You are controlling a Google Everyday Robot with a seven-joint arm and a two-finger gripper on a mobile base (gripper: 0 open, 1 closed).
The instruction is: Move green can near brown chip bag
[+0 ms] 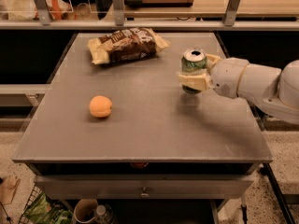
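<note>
My gripper has the green can to place. I should put it down on the grey table [172, 63] just beside the brown chip bag's pointed end.
The green can [193, 65] is pale green with a silver top and stands upright in my gripper [196, 74], lifted just above the grey table [154, 125]. The gripper comes in from the right on a white arm and is shut on the can, one cream finger [192, 80] across its front, the other behind it. The brown chip bag [127, 44] lies at the back of the table, to the left of the can with a gap between them.
A round orange fruit [100, 106] lies at the table's left middle. A rail with metal posts [117, 6] runs behind the table. The table has a drawer [142, 188] below its front edge. Bins stand on the floor underneath.
</note>
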